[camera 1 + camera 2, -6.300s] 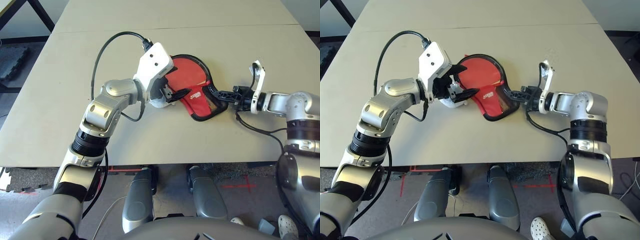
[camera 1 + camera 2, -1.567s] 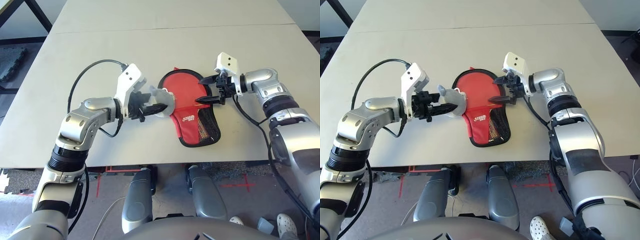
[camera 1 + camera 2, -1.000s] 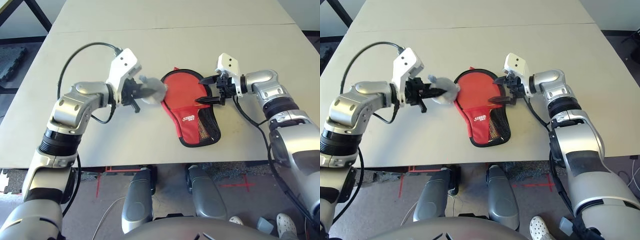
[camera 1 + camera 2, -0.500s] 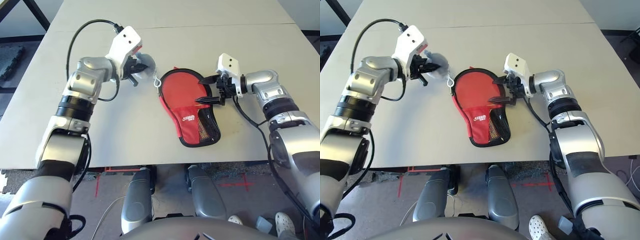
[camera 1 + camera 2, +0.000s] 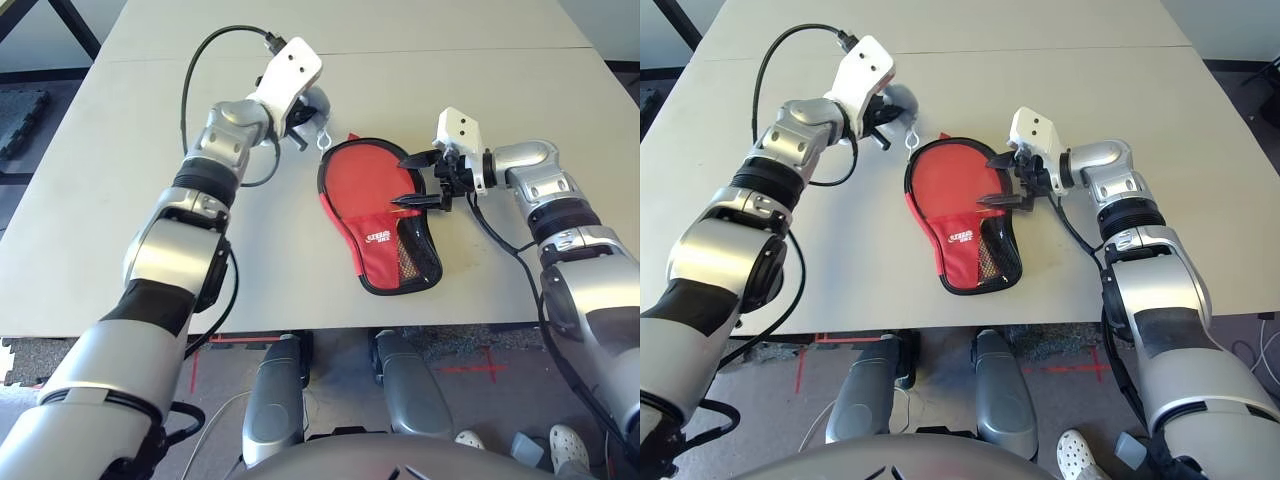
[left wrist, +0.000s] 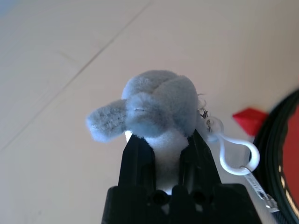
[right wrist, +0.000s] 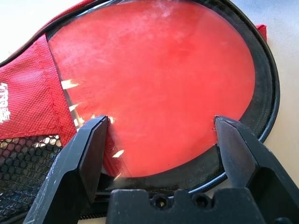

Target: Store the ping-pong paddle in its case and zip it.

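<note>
My left gripper is holding the grey fuzzy plush toy. It will let go of it on the bare tabletop (image 5: 433, 120) just beyond my right gripper.
The red case (image 5: 383, 232) with black trim lies at mid-table, its mesh pocket (image 5: 416, 253) toward me. Its round end has a clear plastic window, and the ping-pong paddle's red rubber face (image 7: 159, 79) shows inside the black rim; the handle is hidden under the fabric. My right gripper (image 5: 411, 180) stands open over the case's right edge, one finger on each side of the paddle's face in the right wrist view (image 7: 161, 123). My left gripper (image 5: 302, 112) is raised beyond the case's far left, shut on a small grey fuzzy plush toy with a white clip (image 6: 233, 154).
The pale tabletop (image 5: 470, 90) stretches wide on all sides, with a seam running across its far part. A black cable (image 5: 200, 70) loops above my left forearm. The floor shows past the table's near edge.
My left arm has carried the grey plush toy from the left of the case toward the far side of the table. The right gripper has stayed open and the case has stayed in place.
</note>
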You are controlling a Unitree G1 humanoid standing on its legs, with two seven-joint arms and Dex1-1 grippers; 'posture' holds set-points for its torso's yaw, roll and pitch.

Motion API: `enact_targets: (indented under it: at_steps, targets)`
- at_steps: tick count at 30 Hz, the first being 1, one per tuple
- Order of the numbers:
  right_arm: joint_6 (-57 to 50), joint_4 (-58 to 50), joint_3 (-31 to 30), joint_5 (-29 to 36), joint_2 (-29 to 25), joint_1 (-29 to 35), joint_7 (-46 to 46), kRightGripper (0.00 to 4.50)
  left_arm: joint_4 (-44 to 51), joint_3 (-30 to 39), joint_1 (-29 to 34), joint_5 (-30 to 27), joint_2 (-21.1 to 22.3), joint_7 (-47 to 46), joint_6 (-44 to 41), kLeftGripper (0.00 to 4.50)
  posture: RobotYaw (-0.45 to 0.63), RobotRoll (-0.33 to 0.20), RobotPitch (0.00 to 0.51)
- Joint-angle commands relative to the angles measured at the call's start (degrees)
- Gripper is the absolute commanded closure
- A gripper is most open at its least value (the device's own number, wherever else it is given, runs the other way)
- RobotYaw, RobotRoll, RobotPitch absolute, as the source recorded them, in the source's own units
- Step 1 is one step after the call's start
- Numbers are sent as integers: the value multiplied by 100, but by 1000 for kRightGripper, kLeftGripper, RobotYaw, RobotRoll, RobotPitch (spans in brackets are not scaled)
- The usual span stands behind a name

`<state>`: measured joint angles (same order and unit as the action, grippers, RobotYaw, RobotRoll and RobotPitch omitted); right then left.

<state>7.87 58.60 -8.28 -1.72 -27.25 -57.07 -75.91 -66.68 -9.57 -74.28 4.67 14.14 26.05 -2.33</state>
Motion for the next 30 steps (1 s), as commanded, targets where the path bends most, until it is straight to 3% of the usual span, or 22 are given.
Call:
enact_targets:
  at_steps: [1, 12, 21, 25, 30]
  targets:
    - [-114, 117, -274, -258, 41, 354, -54, 0, -332, 217, -294, 54, -215, -548, 400, 4195, -43, 0, 243]
    - [-231, -82, -284, -230, 17, 477, -63, 0, -726, 482, -594, 68, -1097, -1041, 704, 4196, -69, 0, 253]
    - [-335, -269, -290, -186, 7, 625, -30, 0, -717, 372, -558, 140, -2180, -627, 749, 4200, -91, 0, 253]
    - [-365, -314, -287, -174, 19, 645, 1, 0, -673, 298, -482, 243, -2404, -472, 853, 4207, -102, 0, 250]
    - [-379, -384, -271, -140, -4, 721, 43, 0, -567, 491, -493, 108, -2504, -505, 841, 2384, -103, 0, 249]
